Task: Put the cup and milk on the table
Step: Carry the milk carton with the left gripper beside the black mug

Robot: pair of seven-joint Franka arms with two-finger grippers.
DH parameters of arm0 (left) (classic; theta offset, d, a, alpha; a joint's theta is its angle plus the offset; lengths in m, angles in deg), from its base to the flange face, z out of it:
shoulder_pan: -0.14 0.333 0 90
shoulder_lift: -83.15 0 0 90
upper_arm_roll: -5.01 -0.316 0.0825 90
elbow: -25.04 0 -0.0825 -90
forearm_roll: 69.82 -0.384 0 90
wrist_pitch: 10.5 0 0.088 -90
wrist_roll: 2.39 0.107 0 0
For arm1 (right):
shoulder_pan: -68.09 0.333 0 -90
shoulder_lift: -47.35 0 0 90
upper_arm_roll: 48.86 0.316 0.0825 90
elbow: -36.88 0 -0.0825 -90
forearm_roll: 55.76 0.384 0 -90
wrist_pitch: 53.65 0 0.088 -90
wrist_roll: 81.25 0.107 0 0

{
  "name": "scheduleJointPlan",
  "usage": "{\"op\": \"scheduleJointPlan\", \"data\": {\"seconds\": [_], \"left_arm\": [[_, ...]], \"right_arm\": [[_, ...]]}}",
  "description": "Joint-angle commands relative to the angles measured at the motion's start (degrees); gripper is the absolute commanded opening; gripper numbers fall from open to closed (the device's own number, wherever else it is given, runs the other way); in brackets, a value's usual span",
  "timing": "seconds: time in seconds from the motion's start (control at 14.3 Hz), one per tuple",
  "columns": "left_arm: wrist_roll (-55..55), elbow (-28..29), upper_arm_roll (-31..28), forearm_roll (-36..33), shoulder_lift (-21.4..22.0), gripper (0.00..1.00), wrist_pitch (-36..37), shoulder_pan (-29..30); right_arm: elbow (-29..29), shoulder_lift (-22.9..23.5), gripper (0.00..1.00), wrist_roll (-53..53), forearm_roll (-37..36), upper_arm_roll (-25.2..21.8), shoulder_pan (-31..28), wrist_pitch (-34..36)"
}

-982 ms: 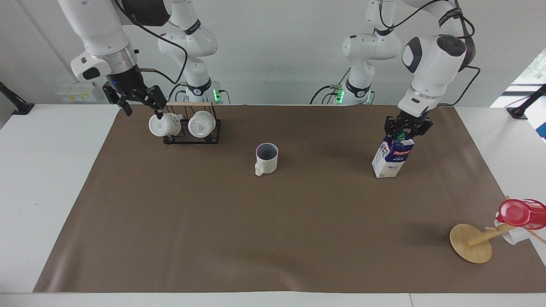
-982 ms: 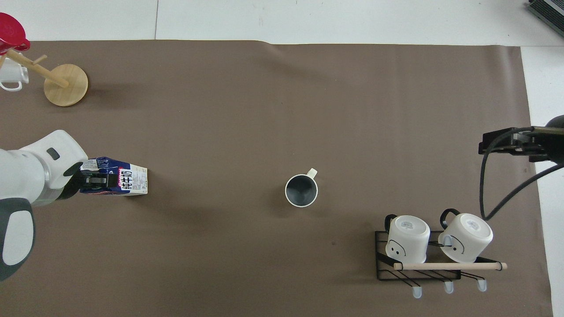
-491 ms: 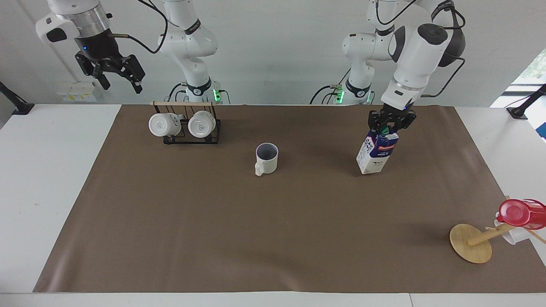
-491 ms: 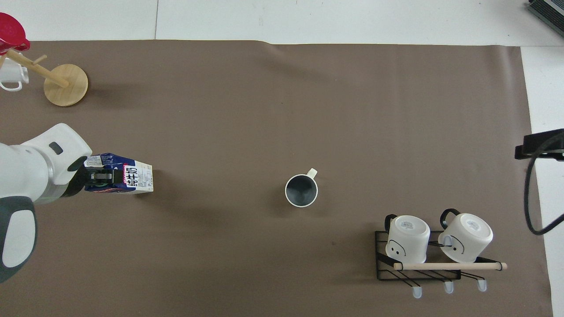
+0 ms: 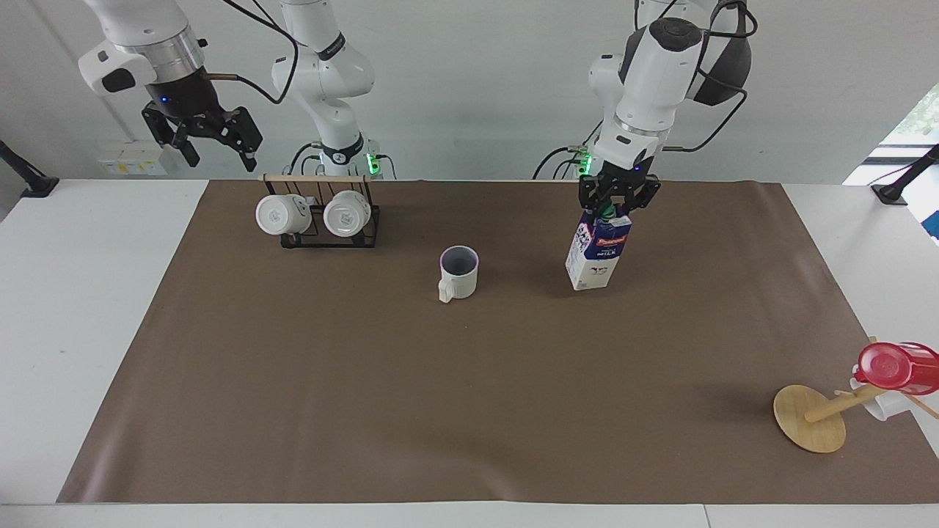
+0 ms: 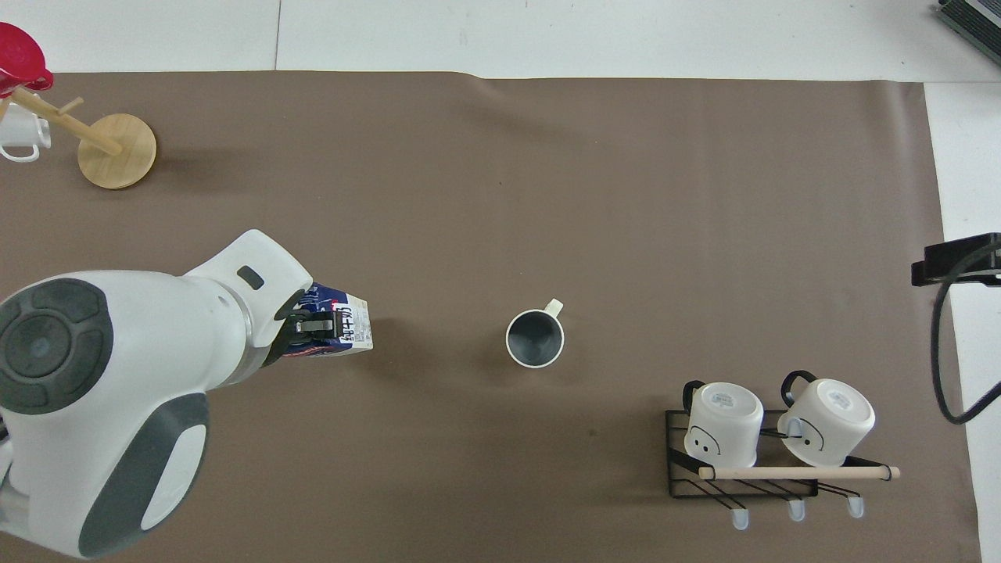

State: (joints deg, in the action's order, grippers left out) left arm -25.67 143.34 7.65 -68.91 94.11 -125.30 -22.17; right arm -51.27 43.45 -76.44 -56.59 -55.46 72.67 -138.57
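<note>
Next, my left gripper will carry the milk, now hanging well short of the cup, closer and set it free on the brown mat (image 6: 450,352) next to the cup, on the side that faces that gripper.
The cup (image 5: 459,271) (image 6: 535,338), cream-white with a dark inside, stands upright in the middle of the brown mat (image 5: 440,403) on the white table (image 5: 88,293). My left gripper (image 5: 618,205) (image 6: 309,328) is shut on the top of the milk (image 5: 596,253) (image 6: 336,332), a blue and white carton with a green cap. The carton hangs slightly tilted, low over the mat, still well short of the cup, toward the left arm's end. My right gripper (image 5: 213,143) is open and empty, raised high above the right arm's end of the table, beside the mug rack.
A black wire rack (image 5: 323,227) (image 6: 743,469) holds two white mugs near the right arm's base. A wooden mug stand (image 5: 810,418) (image 6: 117,148) with a red cup (image 5: 895,367) stands upright at the mat's corner, farthest from the robots at the left arm's end.
The left gripper carried the milk across the mat toward the cup. The right gripper rose from the rack's mugs and now hangs high beside the rack.
</note>
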Motion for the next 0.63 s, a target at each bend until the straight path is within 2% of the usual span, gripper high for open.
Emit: {"op": "scheduleJointPlan", "data": {"seconds": [0.0,0.21,0.35,0.56], "left_arm": [[-2.0,-2.5,-0.8,0.1,-3.0,0.6,-0.4,-2.9],[-5.7,-3.3,-0.8,0.6,-8.7,0.6,-5.5,-6.2],[-9.3,-5.2,-0.8,0.6,-10.9,0.6,-5.6,-8.6],[-10.9,-6.5,-0.8,0.6,-11.5,0.6,-4.9,-9.2]], "right_arm": [[-1.3,-0.9,1.0,0.0,-0.1,0.0,0.0,-1.2],[0.0,-0.8,1.0,-2.3,-0.1,-0.5,-0.2,1.8],[3.2,0.3,1.0,-2.4,-0.2,-0.4,-1.1,5.4],[1.7,-0.4,1.0,-1.7,-0.1,-0.4,-0.3,3.5]]}}
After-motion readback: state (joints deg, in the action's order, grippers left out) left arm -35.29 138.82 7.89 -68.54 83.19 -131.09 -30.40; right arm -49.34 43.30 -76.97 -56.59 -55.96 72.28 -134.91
